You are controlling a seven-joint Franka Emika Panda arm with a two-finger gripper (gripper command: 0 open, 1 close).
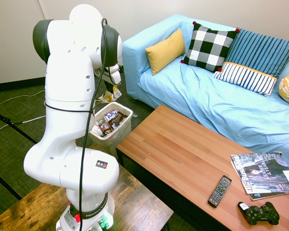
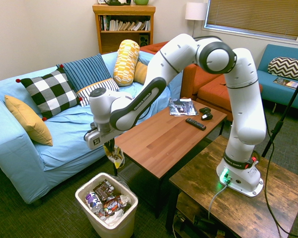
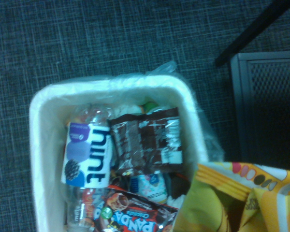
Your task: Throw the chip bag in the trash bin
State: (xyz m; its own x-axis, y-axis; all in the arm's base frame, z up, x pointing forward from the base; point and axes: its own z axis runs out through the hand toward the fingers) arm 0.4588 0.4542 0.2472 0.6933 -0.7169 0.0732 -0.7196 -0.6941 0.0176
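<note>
Next, my gripper releases the chip bag beside the dark candy wrappers [image 2: 119,191] [image 3: 182,181], against the side of the trash bin nearest the coffee table.
The chip bag [image 2: 115,156], yellow and white with silvery edges, hangs crumpled from my gripper [image 2: 109,146], which is shut on its top. It dangles in the air just above the far rim of the trash bin [image 2: 108,227], a small white wastebasket with a clear liner on the dark carpet. In the first exterior view the chip bag [image 1: 109,96] shows beside my arm, above the trash bin [image 1: 119,136]; my hand is mostly hidden behind the arm there. The wrist view looks straight down into the trash bin [image 3: 36,145], with the chip bag [image 3: 241,198] in its near corner.
The bin holds a "hint" bottle [image 3: 87,154] and dark candy wrappers [image 3: 147,140]. The wooden coffee table [image 2: 164,136] stands right beside the bin, with a magazine [image 1: 262,175], remote [image 1: 219,190] and game controller [image 1: 260,214]. A blue sofa [image 2: 69,131] runs behind.
</note>
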